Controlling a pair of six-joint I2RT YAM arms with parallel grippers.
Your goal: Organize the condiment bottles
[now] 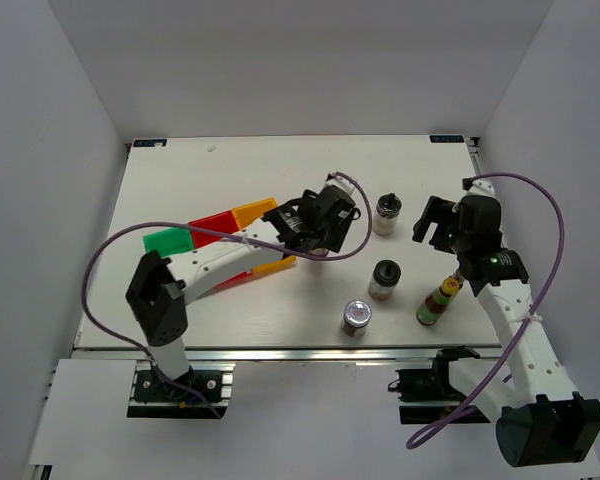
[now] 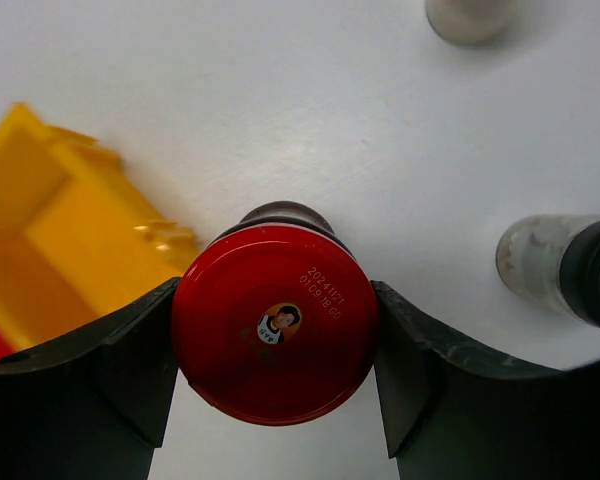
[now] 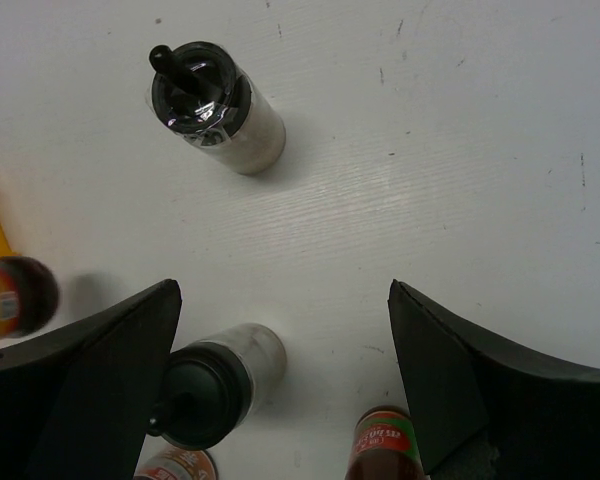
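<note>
My left gripper needs to let go of the red-lidded jar inside the green bin (image 1: 178, 260) at the end of the row.
My left gripper (image 1: 315, 228) is shut on the red-lidded jar (image 2: 275, 325), with both fingers pressed against the lid rim, just right of the yellow bin (image 2: 50, 235). The jar is off the table. A black-lidded jar (image 1: 386, 212), a dark-lidded jar (image 1: 384, 279), a silver-lidded jar (image 1: 356, 318) and the slim sauce bottle (image 1: 438, 299) stand upright at centre-right. My right gripper (image 1: 435, 222) is open and empty above the table, with the dark-lidded jar (image 3: 215, 385) by its left finger and the sauce bottle (image 3: 385, 450) below.
Green (image 1: 168, 240), red (image 1: 212, 225) and yellow (image 1: 252, 215) bins lie in a row under the left arm. The black-lidded jar (image 3: 205, 100) stands ahead of the right gripper. Purple cables loop over both arms.
</note>
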